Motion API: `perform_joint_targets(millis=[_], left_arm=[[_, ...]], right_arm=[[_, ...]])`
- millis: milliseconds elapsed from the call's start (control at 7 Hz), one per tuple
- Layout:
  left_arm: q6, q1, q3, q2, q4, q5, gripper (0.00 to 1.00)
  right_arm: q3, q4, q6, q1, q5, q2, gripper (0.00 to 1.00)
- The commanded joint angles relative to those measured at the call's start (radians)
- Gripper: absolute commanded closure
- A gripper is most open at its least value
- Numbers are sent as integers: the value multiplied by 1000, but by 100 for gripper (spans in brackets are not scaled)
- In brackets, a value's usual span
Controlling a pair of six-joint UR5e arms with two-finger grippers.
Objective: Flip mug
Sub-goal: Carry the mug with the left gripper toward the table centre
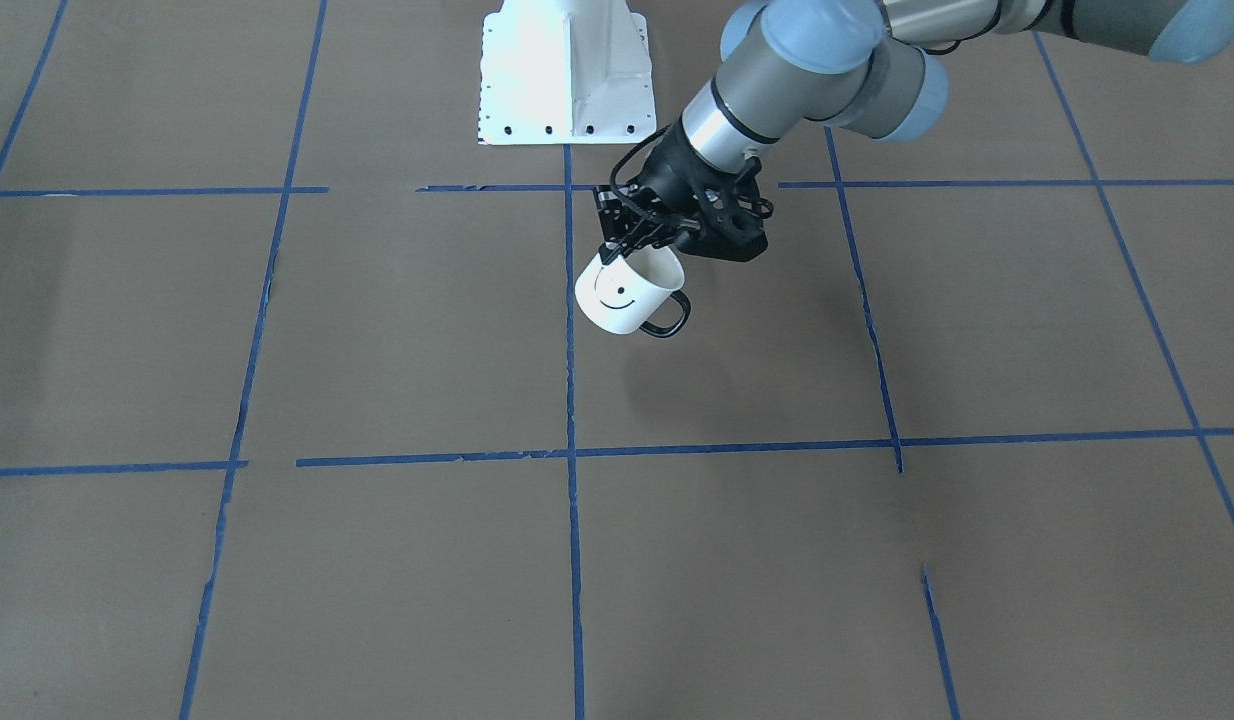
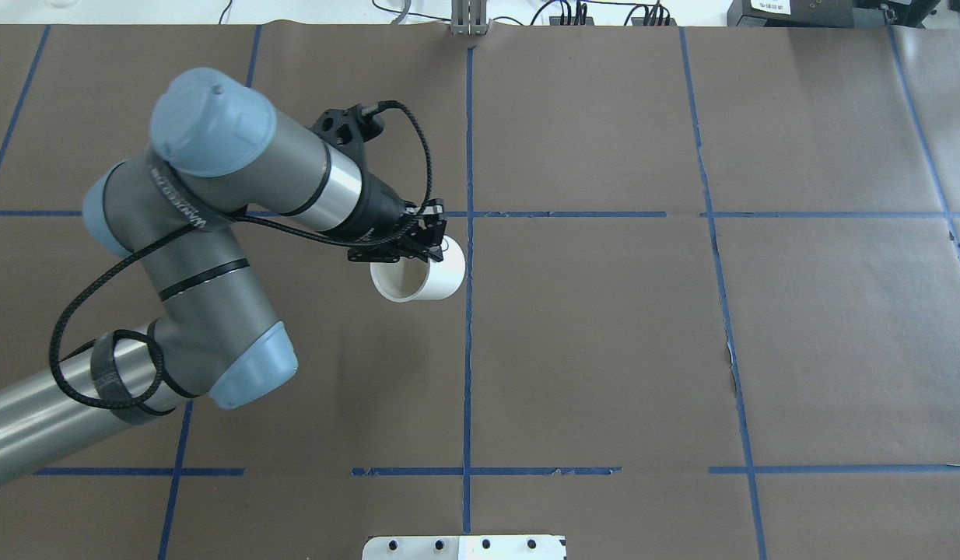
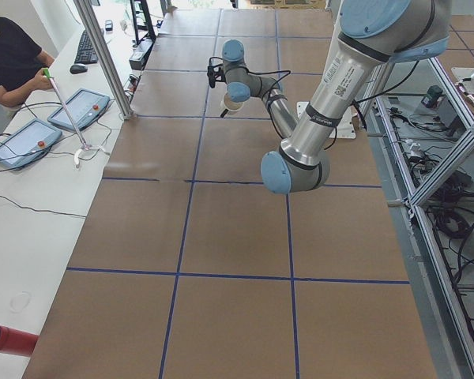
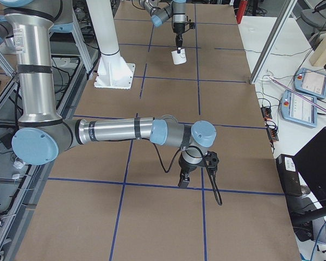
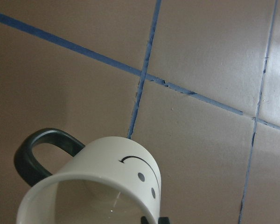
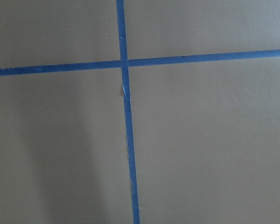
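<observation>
I need to let go of the white mug with my left gripper, upright on the middle blue tape line (image 1: 576, 360) (image 5: 130, 137), on the robot's side of the tape crossing.
The white mug (image 1: 627, 295) with a black smiley face and a black loop handle (image 1: 670, 318) hangs tilted above the brown table, casting a shadow below it. My left gripper (image 1: 617, 250) is shut on the mug's rim. In the overhead view the mug (image 2: 418, 276) shows its cream inside, with the left gripper (image 2: 432, 247) at its far edge. The left wrist view shows the mug (image 5: 102, 182) close up, handle to the left. My right gripper (image 4: 183, 179) shows only in the exterior right view, high above the table; it is open.
The table is brown paper with a grid of blue tape lines (image 2: 467, 350). The white robot base plate (image 1: 567, 70) sits at the table's robot side. An operator (image 3: 8, 59) and control tablets (image 3: 79, 109) are beside the table on a side bench.
</observation>
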Motion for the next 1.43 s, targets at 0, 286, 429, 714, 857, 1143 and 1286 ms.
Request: perform_joint_targets(millis=[0,286,429,714,857,1143,1286], left_arm=[[178,36,105,-193,274,51,100],[299,49,310,-374,406,64,100],[345,75,418,-451,454,134,100],[447,98,466,-462,512,176,100],[470,102,482,-461,520,176,100],[507,109,491,-452,528,178,100],[516,112,490,-445,531,178,100]], right_arm=[[0,0,0,0,0,0,0],[0,0,0,0,0,0,0],[0,0,0,0,0,0,0],[0,0,0,0,0,0,0],[0,0,0,0,0,0,0],[0,0,0,0,0,0,0],[0,0,0,0,0,0,0]])
